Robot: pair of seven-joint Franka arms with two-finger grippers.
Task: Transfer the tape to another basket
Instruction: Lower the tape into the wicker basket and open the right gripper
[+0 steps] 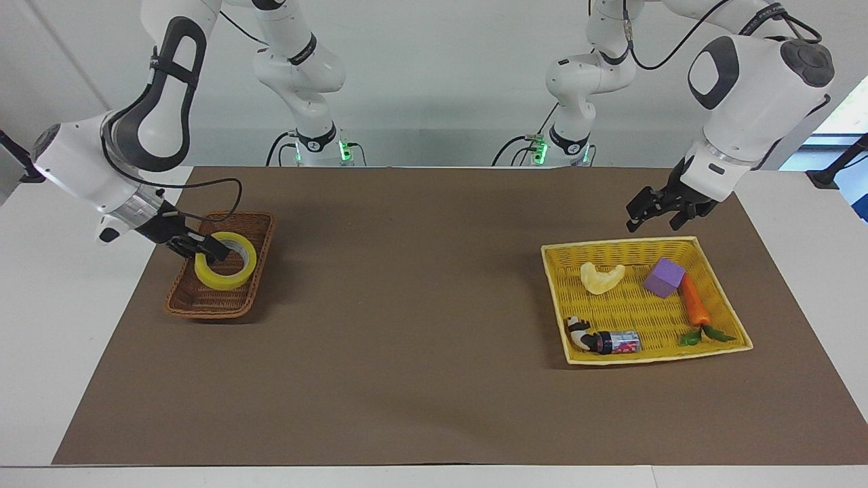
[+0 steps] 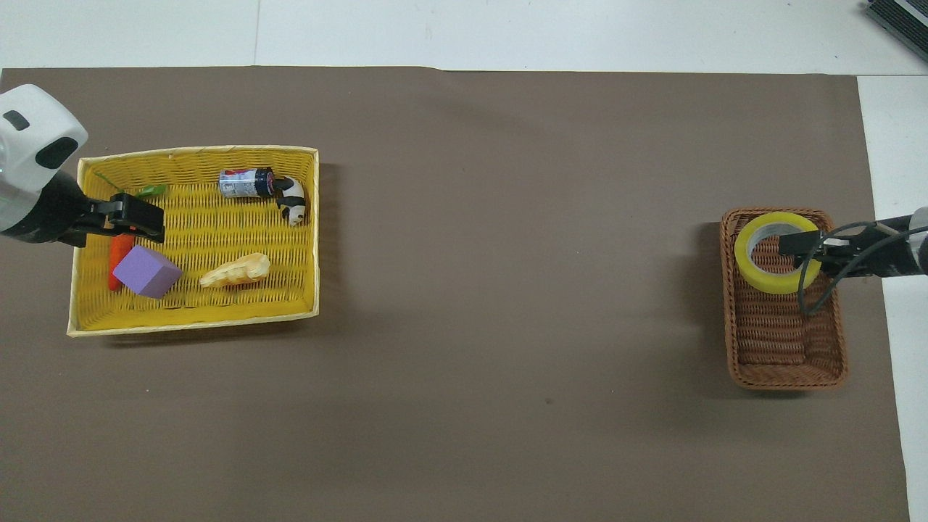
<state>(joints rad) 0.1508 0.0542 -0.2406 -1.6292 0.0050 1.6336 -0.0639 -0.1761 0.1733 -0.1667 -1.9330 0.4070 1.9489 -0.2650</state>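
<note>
My right gripper will let go of the yellow tape roll on the middle of the brown wicker basket's bottom [image 2: 789, 304], where I will let it go.
The yellow tape roll [image 1: 226, 270] hangs tilted in the air above the brown wicker basket [image 1: 203, 310], which stands toward the right arm's end of the table. My right gripper [image 1: 207, 253] is shut on the roll's wall, with one finger inside the ring. In the overhead view the tape [image 2: 774, 252] sits over the basket's [image 2: 786, 380] end farther from the robots, with the right gripper [image 2: 799, 246] on it. The roll does not touch the basket's bottom. My left gripper [image 1: 654, 218] is open and empty in the air over the yellow basket's edge [image 1: 624, 241]; it also shows in the overhead view [image 2: 138, 220].
The yellow basket [image 2: 196, 151] holds a purple block [image 1: 664, 276], a carrot [image 1: 694, 302], a pale curved piece [image 1: 601, 277] and a small bottle [image 1: 616, 342] beside a panda toy. A brown mat [image 1: 420, 305] covers the table.
</note>
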